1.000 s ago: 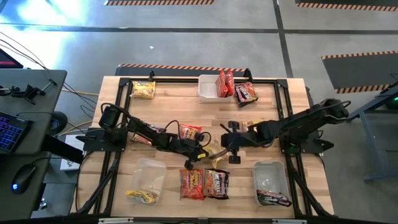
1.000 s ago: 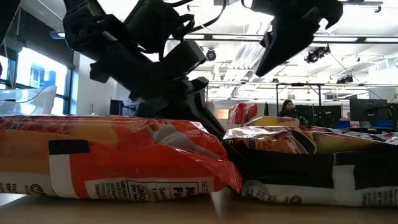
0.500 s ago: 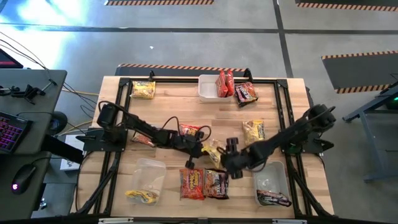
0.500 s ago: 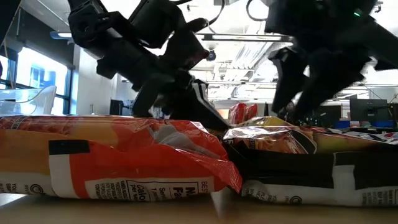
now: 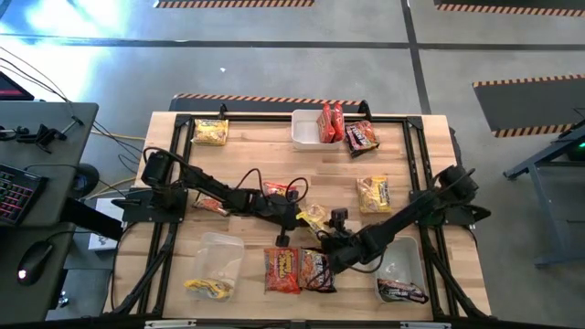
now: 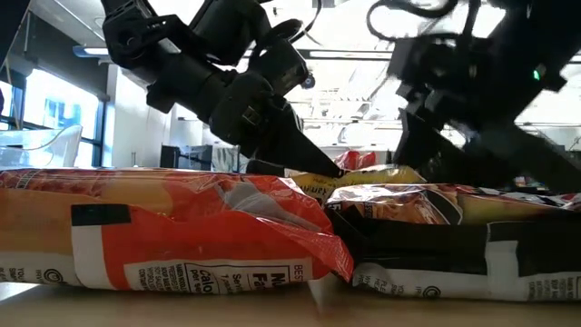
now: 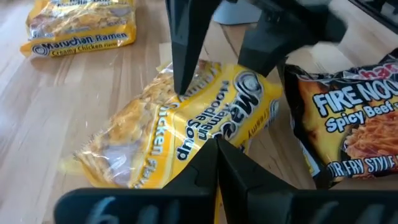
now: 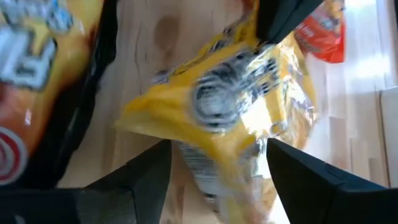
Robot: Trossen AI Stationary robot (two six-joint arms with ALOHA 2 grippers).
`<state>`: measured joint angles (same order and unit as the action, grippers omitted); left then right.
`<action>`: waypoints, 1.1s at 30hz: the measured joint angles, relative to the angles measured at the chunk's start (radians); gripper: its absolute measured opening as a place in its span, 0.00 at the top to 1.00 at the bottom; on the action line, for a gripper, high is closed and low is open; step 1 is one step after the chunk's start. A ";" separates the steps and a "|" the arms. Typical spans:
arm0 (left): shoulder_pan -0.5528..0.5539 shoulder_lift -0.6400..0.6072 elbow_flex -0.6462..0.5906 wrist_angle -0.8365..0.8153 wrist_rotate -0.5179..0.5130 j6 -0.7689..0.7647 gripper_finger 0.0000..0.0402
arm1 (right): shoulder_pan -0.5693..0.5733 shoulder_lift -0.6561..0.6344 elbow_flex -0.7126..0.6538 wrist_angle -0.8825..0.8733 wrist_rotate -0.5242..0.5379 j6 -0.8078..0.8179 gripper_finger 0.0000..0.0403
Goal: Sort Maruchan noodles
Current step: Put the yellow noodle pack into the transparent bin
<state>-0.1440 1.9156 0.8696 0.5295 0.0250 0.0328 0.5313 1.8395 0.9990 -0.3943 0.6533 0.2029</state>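
The yellow packet lies low with the robot's left gripper on its near edge, so that gripper should open, take its logo end (image 7: pixel 263 94) and lift it to the right gripper.
A yellow Maruchan noodle packet (image 5: pixel 313 217) (image 7: pixel 186 124) (image 8: pixel 230 106) lies mid-table. My left gripper (image 5: pixel 297 219) (image 7: pixel 217 149) is shut on its near edge. My right gripper (image 5: pixel 325 240) (image 8: pixel 217 180) stands open at the packet's other end, one finger on each side. Just in front lie a red-orange packet (image 5: pixel 283 270) (image 6: pixel 163 227) and a dark brown packet (image 5: pixel 318 268) (image 6: pixel 454 236). Another red-orange packet (image 5: pixel 281 192) sits partly under the left arm. More yellow packets lie at the back left (image 5: pixel 210 132) and centre right (image 5: pixel 373 194).
A white tub (image 5: pixel 303 131) at the back holds red packets, with a dark packet (image 5: pixel 361 137) beside it. A clear tub (image 5: pixel 219 251) front left holds a yellow packet. A clear tub (image 5: pixel 395 251) front right holds a dark packet. A black frame edges the table.
The right arm swung from mid-table toward the front, opened its gripper and reached the yellow packet. The left gripper closed on that packet and shifted it slightly toward the back.
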 joint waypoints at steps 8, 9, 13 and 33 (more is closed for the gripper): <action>0.000 0.000 0.000 0.008 -0.003 -0.017 1.00 | -0.001 0.038 0.001 0.011 0.057 0.004 0.42; 0.000 0.000 0.000 0.015 -0.003 -0.022 1.00 | -0.001 0.038 0.001 0.011 0.070 0.006 0.45; 0.001 0.000 0.000 0.025 0.029 -0.022 1.00 | 0.000 0.039 0.001 0.011 0.095 0.006 0.59; -0.010 -0.254 0.002 -0.345 0.020 0.139 0.75 | -0.045 -0.015 0.000 0.046 0.023 0.047 1.00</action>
<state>-0.1544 1.6619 0.8711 0.1849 0.0448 0.1722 0.4865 1.8244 0.9989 -0.3487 0.6761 0.2501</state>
